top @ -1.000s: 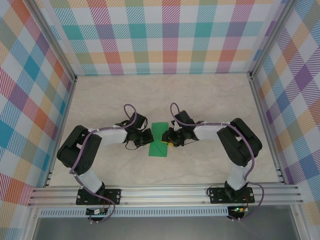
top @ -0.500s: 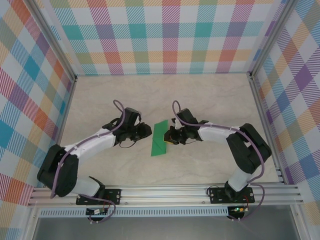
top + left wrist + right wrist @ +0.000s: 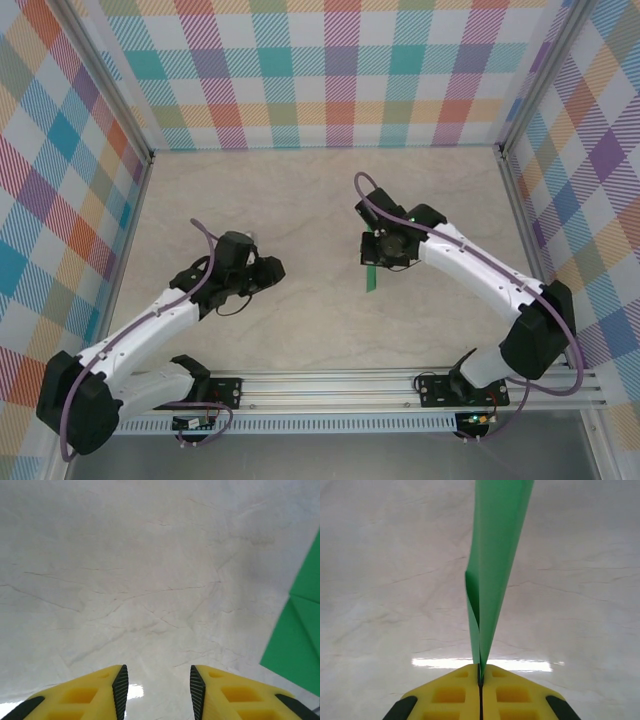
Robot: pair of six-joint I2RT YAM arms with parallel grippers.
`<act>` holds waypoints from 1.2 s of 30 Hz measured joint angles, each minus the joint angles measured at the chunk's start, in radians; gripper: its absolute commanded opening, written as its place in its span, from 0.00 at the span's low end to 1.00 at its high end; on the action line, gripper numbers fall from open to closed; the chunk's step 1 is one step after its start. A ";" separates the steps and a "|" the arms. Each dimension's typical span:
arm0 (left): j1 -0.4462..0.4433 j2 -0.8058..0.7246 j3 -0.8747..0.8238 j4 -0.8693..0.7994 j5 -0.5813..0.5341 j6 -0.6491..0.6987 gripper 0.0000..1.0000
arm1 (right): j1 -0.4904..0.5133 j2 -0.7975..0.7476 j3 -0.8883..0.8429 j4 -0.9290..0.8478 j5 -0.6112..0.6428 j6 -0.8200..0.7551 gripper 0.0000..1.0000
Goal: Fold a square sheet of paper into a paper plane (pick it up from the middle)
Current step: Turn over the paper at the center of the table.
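Observation:
Next, I lay the green paper flat and take the paper's long edge [image 3: 371, 279] from the side, because it stands on edge in my right gripper with its folded layers apart.
The square sheet of paper is folded into a green rectangle [image 3: 496, 555]. My right gripper [image 3: 480, 672] is shut on its long side, and the folded layers spread away from the fingers. From above, the rectangle [image 3: 371, 276] is a thin green strip hanging edge-on under the right gripper [image 3: 384, 250], lifted off the table right of centre. My left gripper [image 3: 272, 268] stands apart to the left. Its yellow fingers [image 3: 102, 690] are open over bare table with nothing between them [image 3: 156, 685], and a creased part of the green rectangle [image 3: 296, 640] shows at the right edge.
The marbled table top [image 3: 300, 200] is bordered by aluminium rails [image 3: 330, 385] at the near edge and checked walls [image 3: 330, 70] on the other three sides. The right arm [image 3: 490, 280] reaches diagonally in from the right.
The right gripper closed on the green paper and lifted it from flat to edge-on, moving right and back. The left gripper opened and drew back to the left.

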 measured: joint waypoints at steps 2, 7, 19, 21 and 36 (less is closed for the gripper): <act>0.000 -0.039 -0.007 -0.031 -0.028 -0.004 0.41 | 0.038 0.079 0.069 -0.111 0.096 0.016 0.07; 0.000 -0.175 -0.028 -0.118 -0.110 -0.028 0.47 | 0.127 0.350 0.183 -0.254 0.197 0.048 0.12; 0.000 -0.393 -0.045 -0.315 -0.203 -0.057 0.53 | 0.250 0.653 0.418 -0.206 0.036 0.039 0.62; 0.001 -0.405 -0.054 -0.322 -0.198 -0.060 0.55 | 0.243 0.589 0.379 -0.167 0.008 0.043 0.72; 0.001 -0.533 -0.171 -0.312 -0.066 -0.078 0.61 | 0.216 0.127 0.045 0.001 -0.038 0.139 1.00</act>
